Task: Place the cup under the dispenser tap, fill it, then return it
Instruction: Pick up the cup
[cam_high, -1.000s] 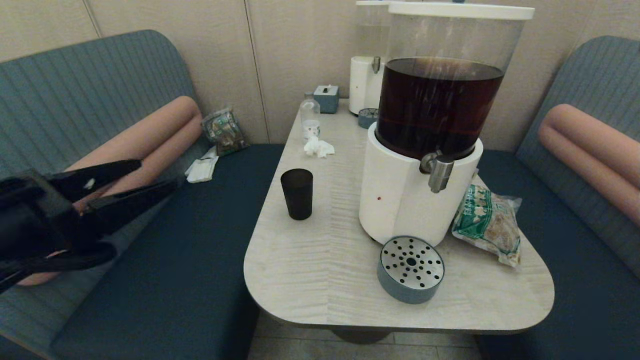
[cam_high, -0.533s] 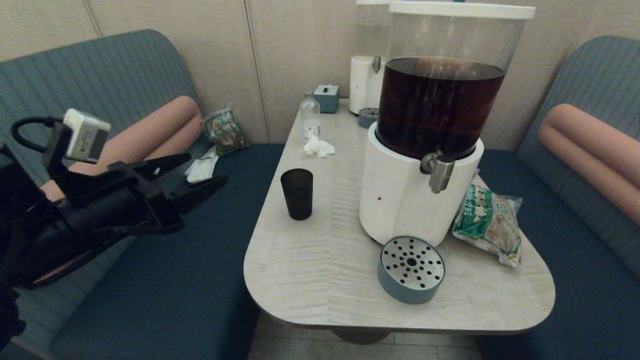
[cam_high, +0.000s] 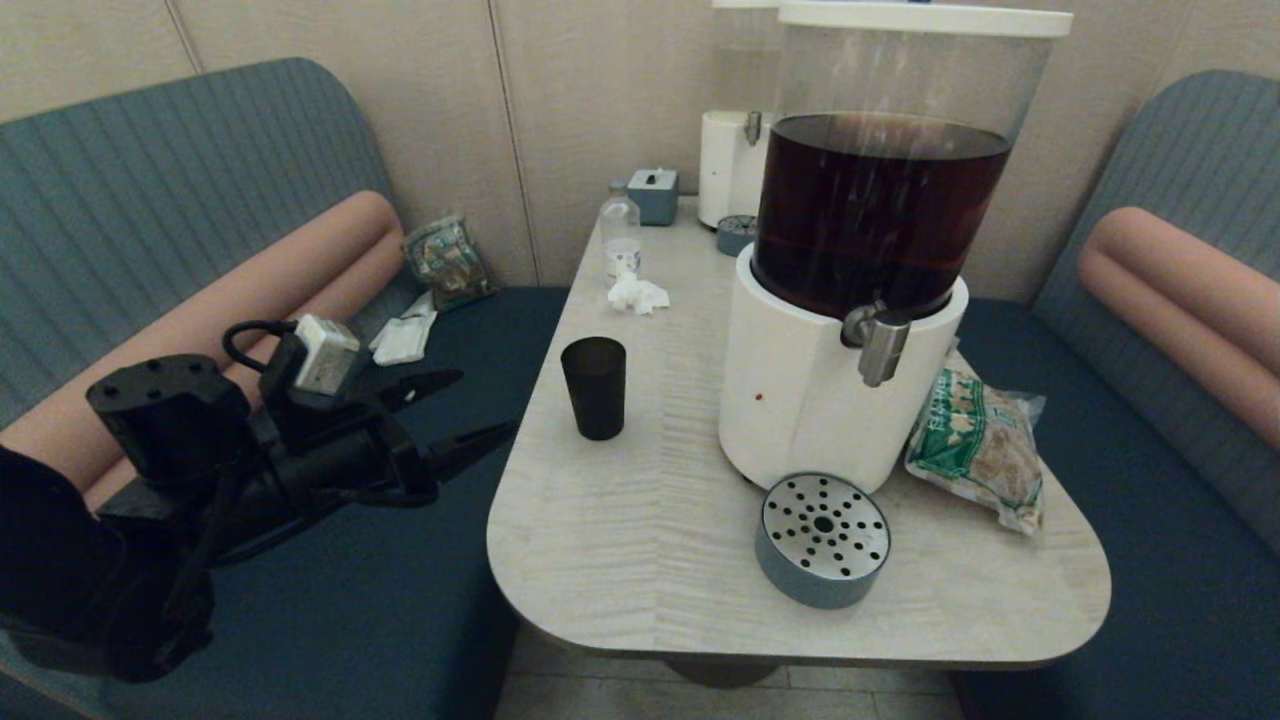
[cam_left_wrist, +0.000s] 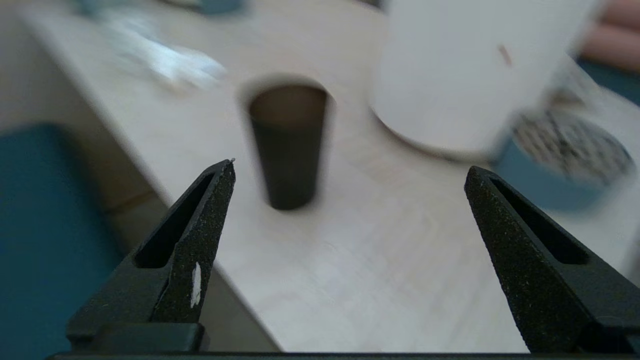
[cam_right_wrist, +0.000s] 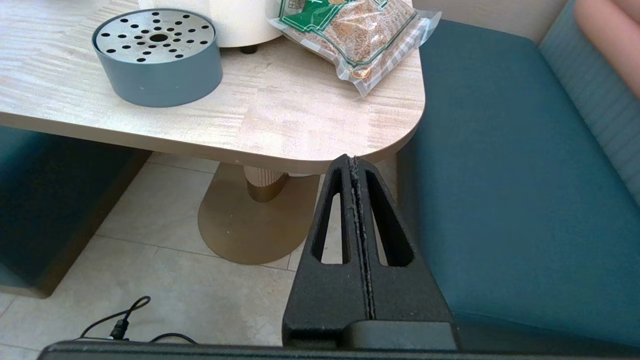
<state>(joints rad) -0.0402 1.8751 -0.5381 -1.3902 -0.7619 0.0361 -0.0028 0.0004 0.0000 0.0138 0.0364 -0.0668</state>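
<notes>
My left gripper should next move to the dark smoky cup and close around the middle of its sides (cam_high: 596, 394) (cam_left_wrist: 288, 154), well below the cup's rim.
The dark smoky cup (cam_high: 594, 387) stands upright on the pale table (cam_high: 640, 540), left of the big white-based dispenser (cam_high: 800, 400) with dark brown liquid. Its silver tap (cam_high: 878, 343) juts out above a round blue-grey drip tray (cam_high: 822, 538). My left gripper (cam_high: 485, 408) hovers open just off the table's left edge, pointing at the cup from a short distance. In the left wrist view the cup (cam_left_wrist: 289, 145) sits ahead of the wide-apart fingers (cam_left_wrist: 200, 235), nothing between them. My right gripper (cam_right_wrist: 354, 162) is parked low by the table's front right corner, shut and empty.
A green snack bag (cam_high: 980, 445) lies right of the dispenser. A crumpled tissue (cam_high: 637, 294), small clear bottle (cam_high: 620, 235), blue box (cam_high: 654, 195) and a second pale dispenser (cam_high: 735, 150) stand at the back. Blue benches flank the table.
My left arm has swung in from the far left towards the table, and its open gripper now points at the cup. The cup and everything else stayed put.
</notes>
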